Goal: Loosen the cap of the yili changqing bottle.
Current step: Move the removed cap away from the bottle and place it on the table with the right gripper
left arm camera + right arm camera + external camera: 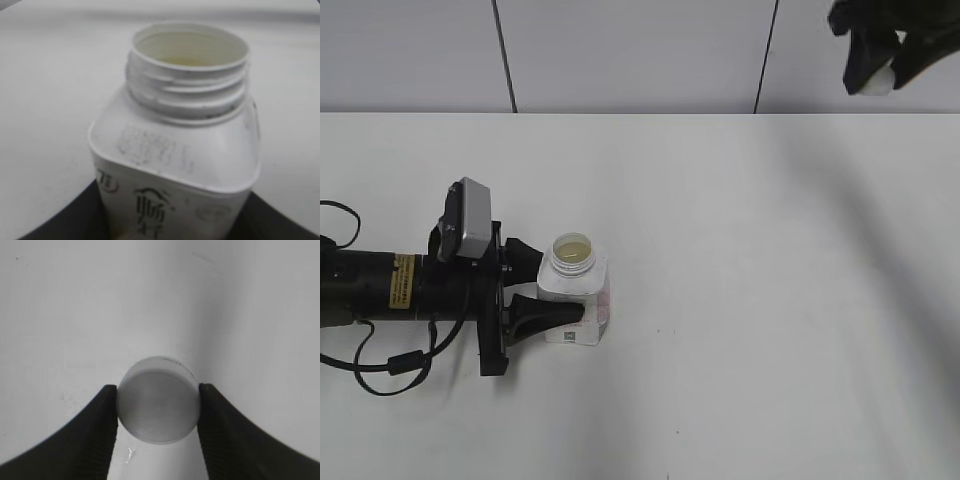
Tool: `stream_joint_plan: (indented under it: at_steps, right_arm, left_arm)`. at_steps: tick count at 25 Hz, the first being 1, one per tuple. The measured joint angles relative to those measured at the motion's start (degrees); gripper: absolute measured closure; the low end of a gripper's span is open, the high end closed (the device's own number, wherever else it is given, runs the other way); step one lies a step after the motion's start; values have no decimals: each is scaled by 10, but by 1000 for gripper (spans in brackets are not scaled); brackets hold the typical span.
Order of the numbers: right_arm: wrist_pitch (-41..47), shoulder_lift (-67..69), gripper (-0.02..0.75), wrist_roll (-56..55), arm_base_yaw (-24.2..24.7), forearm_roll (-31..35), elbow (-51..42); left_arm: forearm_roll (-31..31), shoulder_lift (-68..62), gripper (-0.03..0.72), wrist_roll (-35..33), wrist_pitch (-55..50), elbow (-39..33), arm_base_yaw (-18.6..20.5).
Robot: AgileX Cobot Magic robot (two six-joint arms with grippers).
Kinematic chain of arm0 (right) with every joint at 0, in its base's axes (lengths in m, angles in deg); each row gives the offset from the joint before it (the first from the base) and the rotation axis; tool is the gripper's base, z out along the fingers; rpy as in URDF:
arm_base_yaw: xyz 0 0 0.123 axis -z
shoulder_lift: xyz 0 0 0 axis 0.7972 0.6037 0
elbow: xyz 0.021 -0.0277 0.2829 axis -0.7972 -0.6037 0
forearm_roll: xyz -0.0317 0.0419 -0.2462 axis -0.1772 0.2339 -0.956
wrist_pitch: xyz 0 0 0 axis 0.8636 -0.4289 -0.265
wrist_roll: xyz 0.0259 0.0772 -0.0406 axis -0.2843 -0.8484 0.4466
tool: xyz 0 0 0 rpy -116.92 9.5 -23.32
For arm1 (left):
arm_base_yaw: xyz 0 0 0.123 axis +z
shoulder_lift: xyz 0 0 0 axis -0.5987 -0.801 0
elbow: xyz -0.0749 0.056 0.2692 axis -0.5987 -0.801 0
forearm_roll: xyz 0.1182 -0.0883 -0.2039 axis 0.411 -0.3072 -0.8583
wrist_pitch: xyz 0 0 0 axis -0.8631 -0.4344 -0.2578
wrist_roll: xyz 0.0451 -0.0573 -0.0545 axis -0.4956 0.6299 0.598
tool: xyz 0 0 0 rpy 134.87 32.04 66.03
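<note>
The cap, now held high, far from the bottle, will be put down by my right gripper on the bare white table (861, 287) under it, well away from the yili changqing bottle.
The yili changqing bottle (576, 293) stands upright on the white table at the left, its threaded neck open with no cap on it; it fills the left wrist view (180, 145). My left gripper (548, 287) is shut on the bottle's body from the left, one finger on each side. My right gripper (880, 62) is high at the top right, far from the bottle, shut on the cap (876, 82). In the right wrist view the round white cap (159, 400) sits squeezed between my two black fingers.
The white table (750, 300) spreads to the right of the bottle. A grey panelled wall (620, 50) runs along the back. Black cables (380, 360) trail beside the left arm at the left edge.
</note>
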Motion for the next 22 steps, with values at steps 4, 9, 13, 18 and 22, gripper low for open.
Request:
stream_joint_plan:
  at_steps: [4, 9, 13, 18, 22]
  right_arm:
    - [0, 0, 349, 0, 34, -1, -65]
    - [-34, 0, 350, 0, 43, -2, -158]
    - [-105, 0, 350, 0, 43, -1, -240]
    - [-203, 0, 350, -5, 43, 7, -337]
    - [-272, 0, 350, -6, 43, 20, -391]
  left_arm:
    - [0, 0, 330, 0, 0, 0, 0]
    - [0, 0, 330, 0, 0, 0, 0]
    - [0, 0, 330, 0, 0, 0, 0]
    - [0, 0, 330, 0, 0, 0, 0]
    - [-1, 0, 330, 0, 0, 0, 0]
